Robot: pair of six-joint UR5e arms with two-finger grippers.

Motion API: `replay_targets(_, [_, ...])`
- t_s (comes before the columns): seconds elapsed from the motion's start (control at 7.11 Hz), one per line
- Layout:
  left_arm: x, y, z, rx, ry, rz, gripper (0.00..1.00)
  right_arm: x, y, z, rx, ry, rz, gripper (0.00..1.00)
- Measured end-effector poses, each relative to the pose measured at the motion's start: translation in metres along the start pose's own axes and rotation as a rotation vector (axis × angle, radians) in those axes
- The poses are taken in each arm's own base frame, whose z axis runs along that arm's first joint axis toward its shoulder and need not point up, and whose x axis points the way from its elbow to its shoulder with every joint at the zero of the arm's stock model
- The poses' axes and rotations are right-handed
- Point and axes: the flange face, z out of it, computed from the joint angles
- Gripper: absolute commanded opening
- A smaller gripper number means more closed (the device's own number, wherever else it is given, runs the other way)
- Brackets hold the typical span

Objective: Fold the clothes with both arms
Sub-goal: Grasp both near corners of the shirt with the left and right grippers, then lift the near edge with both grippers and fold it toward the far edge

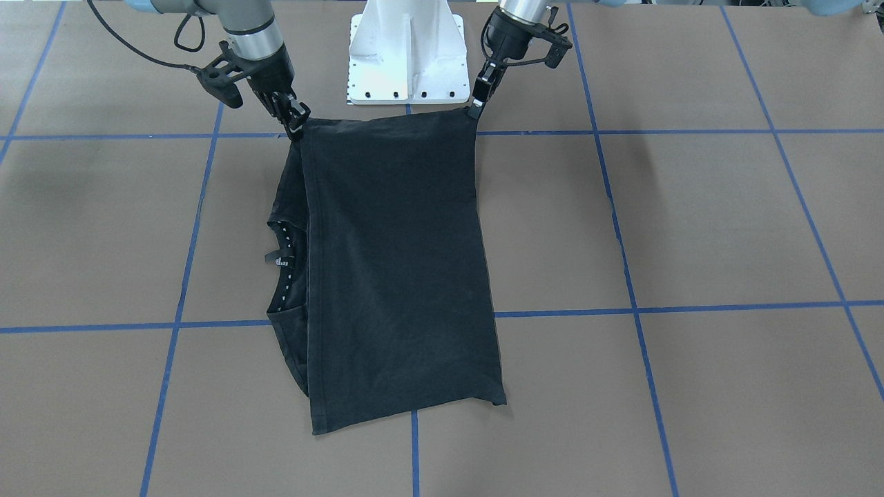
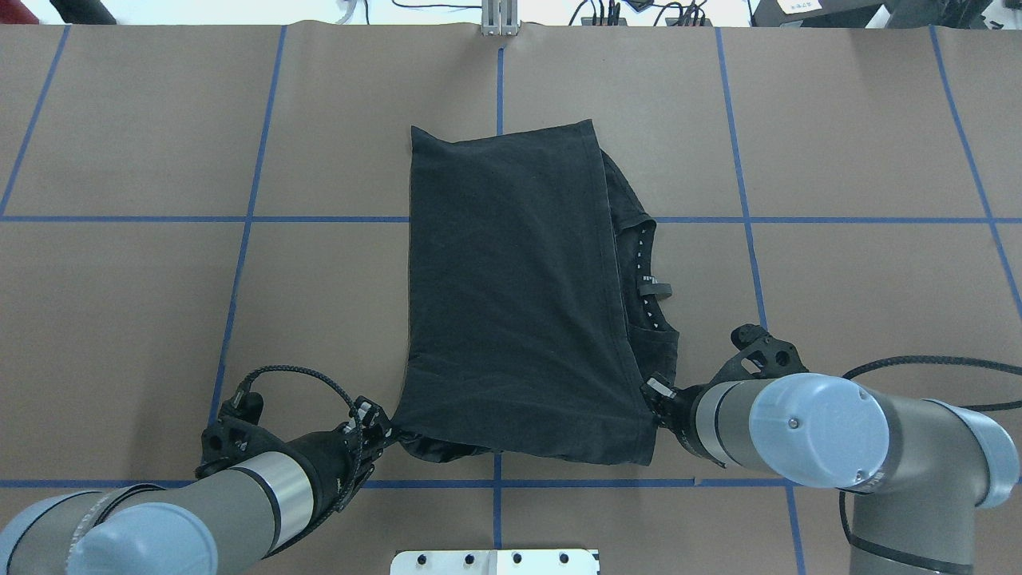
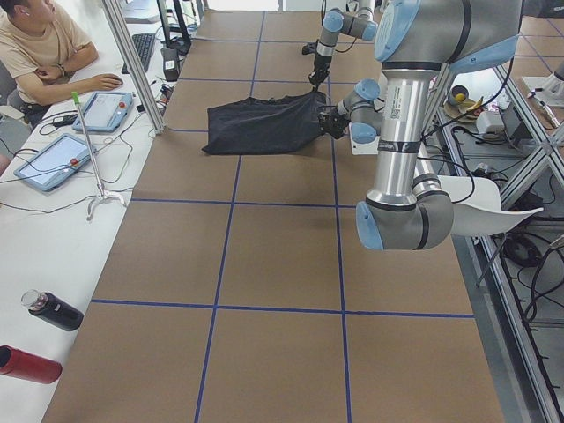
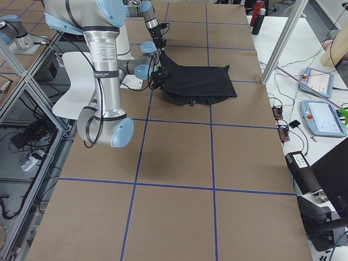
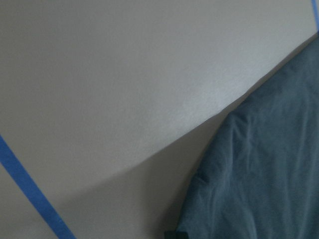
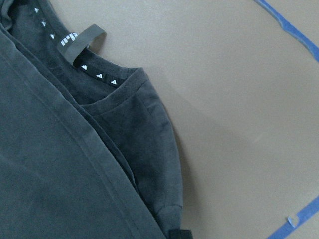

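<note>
The robot's left gripper will release the black T-shirt's lifted corner, now stretched taut between both grippers, on the shirt's far corner (image 1: 489, 363), away from the collar.
The black T-shirt (image 1: 400, 262) lies folded lengthwise on the brown table, plain side up. Its collar and label (image 2: 651, 287) peek out along the robot's right edge. The shirt's end nearest the robot is lifted and stretched taut between both grippers. My left gripper (image 2: 385, 431) is shut on that end's left corner, and also shows in the front-facing view (image 1: 476, 107). My right gripper (image 2: 656, 397) is shut on the right corner beside the sleeve (image 6: 149, 149). The far end of the shirt (image 2: 503, 136) rests flat on the table. The logo is hidden.
The white pedestal base (image 1: 405, 62) stands just behind the lifted edge. Blue tape lines (image 2: 247, 220) grid the table. Beyond the far edge a person (image 3: 44, 53) sits at a side bench with tablets (image 3: 48, 163). Two bottles (image 3: 53, 310) stand there.
</note>
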Motion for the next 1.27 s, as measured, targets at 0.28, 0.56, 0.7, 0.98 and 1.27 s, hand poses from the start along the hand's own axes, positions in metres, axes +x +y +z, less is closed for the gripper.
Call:
replay_targets(0.28, [0.017,0.012,-0.021,-0.038,0.028,-0.051,0.00,-0.002,-0.005,-0.028,-0.109,0.020,0.032,0.00])
replay_targets(0.56, [0.026,0.020,-0.027,-0.042,0.030,-0.141,0.00,-0.017,-0.030,-0.052,-0.179,0.037,0.281,0.00])
replay_targets(0.7, [0.028,0.020,-0.027,-0.032,0.027,-0.175,0.00,-0.025,-0.041,-0.061,-0.184,0.029,0.412,0.00])
replay_targets(0.98, [0.041,0.016,-0.026,-0.018,0.042,-0.260,0.00,-0.038,-0.070,-0.071,-0.160,0.003,0.613,0.00])
replay_targets(1.27, [0.075,-0.006,-0.017,0.036,0.091,-0.237,0.00,-0.064,-0.106,-0.072,-0.139,-0.023,0.710,0.00])
